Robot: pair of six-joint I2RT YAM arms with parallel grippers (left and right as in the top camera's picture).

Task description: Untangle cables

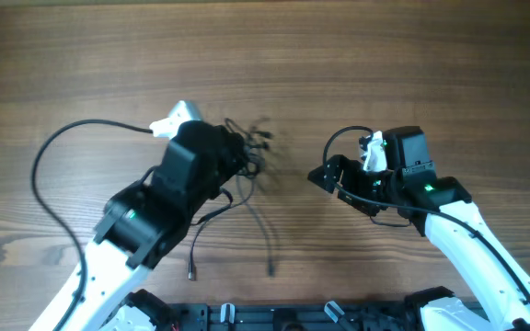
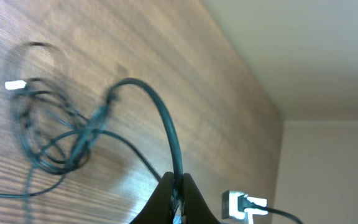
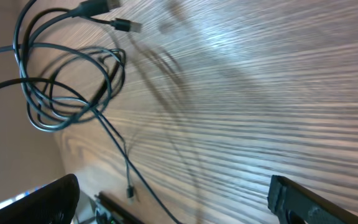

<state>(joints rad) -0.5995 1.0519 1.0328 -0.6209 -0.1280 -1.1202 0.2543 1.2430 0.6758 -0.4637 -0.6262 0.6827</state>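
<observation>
The looped bundle hangs together from the strand of cable in the left gripper, so next the right gripper comes over and takes the bundle's loops (image 1: 250, 162) to help separate them.
The cables (image 1: 251, 156) are a tangle of thin black cords just right of my left gripper (image 1: 239, 154). Two loose ends trail toward the front edge and finish in small plugs (image 1: 191, 271). In the left wrist view my left gripper (image 2: 178, 198) is shut on one black cable strand (image 2: 166, 124), which runs to the looped bundle (image 2: 55, 140). My right gripper (image 1: 323, 175) is open and empty, apart from the tangle on its left. In the right wrist view its fingers (image 3: 173, 202) are spread wide, with the looped cables (image 3: 67, 87) at the upper left.
A thicker black camera cord (image 1: 53, 156) arcs across the wooden table (image 1: 385, 55) left of my left arm. The white camera connector (image 2: 244, 204) shows beside the left jaws. A dark rail (image 1: 274, 317) runs along the front edge.
</observation>
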